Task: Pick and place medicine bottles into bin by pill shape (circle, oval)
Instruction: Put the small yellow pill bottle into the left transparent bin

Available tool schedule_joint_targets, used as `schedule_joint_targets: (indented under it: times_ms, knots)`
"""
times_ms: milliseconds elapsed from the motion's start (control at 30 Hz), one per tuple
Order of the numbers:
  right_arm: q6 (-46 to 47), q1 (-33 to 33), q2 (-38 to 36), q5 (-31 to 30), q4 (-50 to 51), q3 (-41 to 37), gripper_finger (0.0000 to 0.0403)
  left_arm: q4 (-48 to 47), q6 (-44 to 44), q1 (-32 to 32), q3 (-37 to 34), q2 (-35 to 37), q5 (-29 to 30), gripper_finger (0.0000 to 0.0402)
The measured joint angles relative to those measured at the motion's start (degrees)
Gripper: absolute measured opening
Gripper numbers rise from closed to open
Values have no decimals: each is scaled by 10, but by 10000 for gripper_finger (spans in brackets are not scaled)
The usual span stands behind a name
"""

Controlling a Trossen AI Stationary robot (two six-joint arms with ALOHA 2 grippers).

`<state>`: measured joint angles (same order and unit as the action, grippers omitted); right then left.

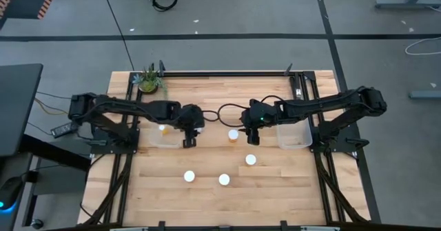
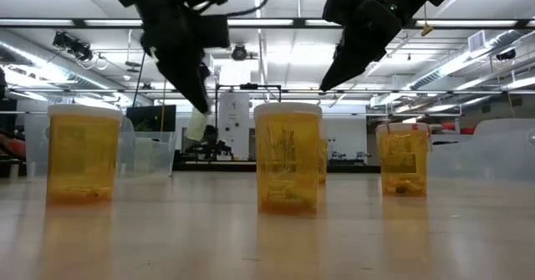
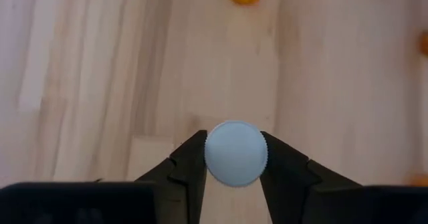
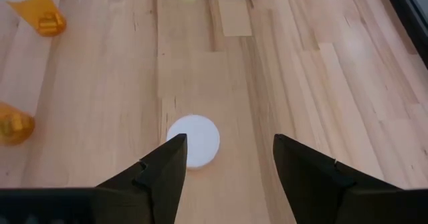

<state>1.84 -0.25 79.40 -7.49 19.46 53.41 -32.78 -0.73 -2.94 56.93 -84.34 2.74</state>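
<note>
Next, my left gripper releases the white-capped medicine bottle inside the clear bin (image 1: 172,133) that has the orange bottle in it.
My left gripper (image 1: 189,140) (image 3: 234,177) is shut on a white-capped medicine bottle (image 3: 235,154), by the near right corner of the left clear bin (image 1: 153,141). My right gripper (image 1: 251,136) (image 4: 227,160) is open above the table's middle. Its fingers are above and to the right of an upright bottle's white cap (image 4: 192,140) (image 1: 233,134) without touching it. Three more bottles stand upright on their bases on the table (image 1: 251,160) (image 1: 189,176) (image 1: 224,179). One orange bottle (image 1: 162,128) lies in the left bin. My left gripper pinches the bottle's round white cap by its ribbed rim (image 3: 208,158) between its two fingers. The fingers come from above, pointing down. In the low view the bottle (image 2: 197,123) hangs below the fingers, clear of the table.
A second clear bin (image 1: 293,138) stands at the right, under the right arm. A green potted plant (image 1: 149,81) stands at the far left corner. Bare wood lies along the table's near edge, in front of the standing bottles (image 2: 288,159).
</note>
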Motion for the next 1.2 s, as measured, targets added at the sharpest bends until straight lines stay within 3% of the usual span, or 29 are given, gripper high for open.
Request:
schedule_joint_targets:
  times_ms: [300,633,900,1200]
  knots:
    - [5,0,0,0,0,0,229,-57,-39,36,-9,73,27,129]
    - [5,-1,0,0,-9,0,229,-86,-88,44,-87,190,78,135]
    - [5,-1,0,0,-14,0,229,-47,-131,44,-173,254,88,129]
    - [5,0,0,0,-17,0,229,51,-154,44,-273,266,132,130]
